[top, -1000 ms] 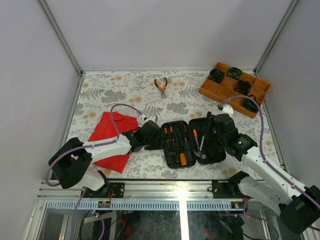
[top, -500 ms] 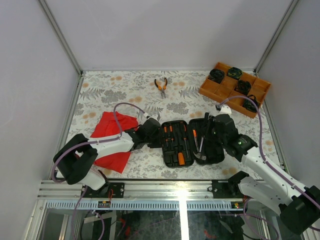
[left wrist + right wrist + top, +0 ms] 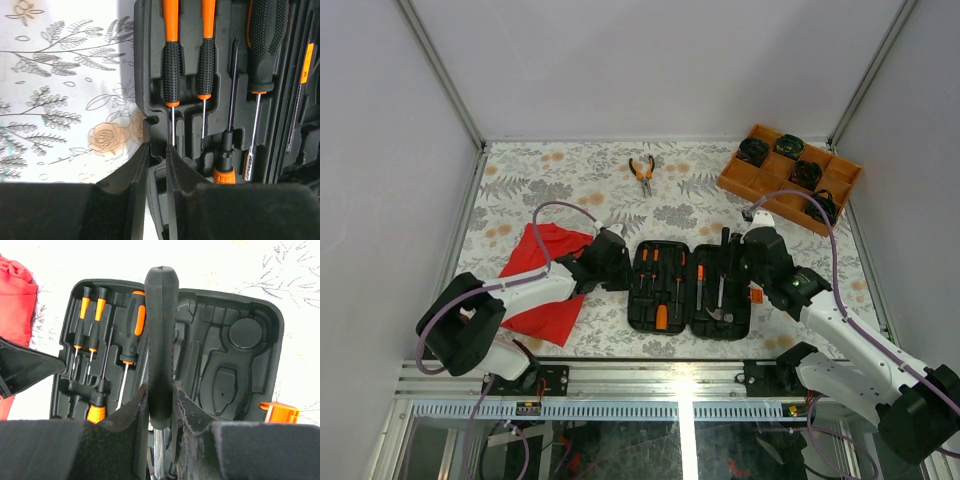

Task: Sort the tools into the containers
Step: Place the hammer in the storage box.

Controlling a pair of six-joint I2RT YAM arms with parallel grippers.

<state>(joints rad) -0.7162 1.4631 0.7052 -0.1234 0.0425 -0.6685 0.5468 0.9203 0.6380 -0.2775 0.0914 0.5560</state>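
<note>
Next, my right gripper releases the black-handled hammer inside the black tool case, lengthwise (image 3: 691, 291) next to the orange cutter.
The black tool case (image 3: 672, 318) lies open at the table's front middle, with several orange-and-black screwdrivers (image 3: 171, 60) in its left slots. My left gripper (image 3: 620, 268) is shut on the case's left edge wall (image 3: 156, 150). My right gripper (image 3: 730, 262) is shut on the black-handled hammer (image 3: 161, 330) and holds it over the case's right half (image 3: 240, 340), steel shaft running down between the fingers. The hammer head (image 3: 720, 314) is near the case's front edge. Orange-handled pliers (image 3: 641, 172) lie alone at the back of the table.
A red cloth (image 3: 542, 285) lies under and beside my left arm. An orange compartment tray (image 3: 760, 180) of black round items stands at the back right. The case's orange latch (image 3: 756, 295) sticks out at its right side.
The case has slid a little left and squared up, drawn by my left gripper. My right gripper with the hammer has shifted slightly left and toward the front over it.
</note>
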